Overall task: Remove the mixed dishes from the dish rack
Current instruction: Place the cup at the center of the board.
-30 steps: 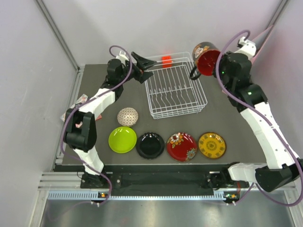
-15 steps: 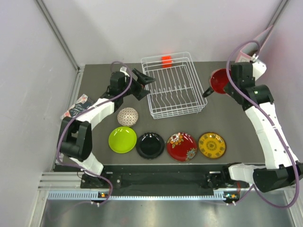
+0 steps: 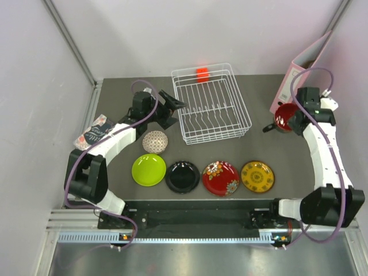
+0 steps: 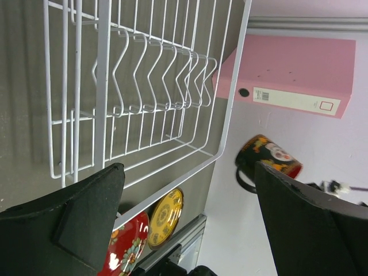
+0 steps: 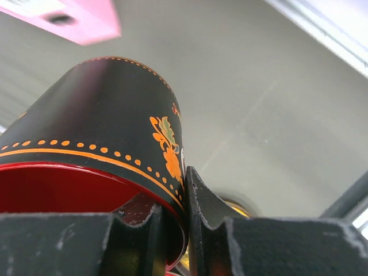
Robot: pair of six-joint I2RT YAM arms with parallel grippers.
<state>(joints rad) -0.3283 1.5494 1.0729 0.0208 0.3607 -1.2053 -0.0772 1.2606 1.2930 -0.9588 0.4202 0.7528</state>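
My right gripper needs to release the dark mug, which is now held beside the dish rack, on the table [image 3: 272, 136] between the yellow plate and pink ring binder.
The white wire dish rack [image 3: 211, 103] stands at the back middle with nothing in it; it also shows in the left wrist view [image 4: 144, 86]. My right gripper [image 3: 294, 118] is shut on the rim of the dark mug with red inside [image 3: 283, 117], one finger inside, one outside [image 5: 201, 201], holding it right of the rack. My left gripper [image 3: 172, 109] is open and empty beside the rack's left side. The beige bowl [image 3: 155, 141] lies upside down. The lime green [image 3: 149, 169], black [image 3: 183, 176], red floral [image 3: 221, 177] and yellow [image 3: 257, 176] plates lie in a row at the front.
A pink ring binder [image 3: 305, 69] stands at the back right, close behind the mug, and shows in the left wrist view [image 4: 287, 75]. A small patterned packet [image 3: 92, 132] lies at the table's left edge. An orange-red object [image 3: 202, 72] sits behind the rack.
My right gripper has carried the mug from above the rack's back right corner rightward and toward the front, lower beside the binder. My left gripper drew back a little from the rack.
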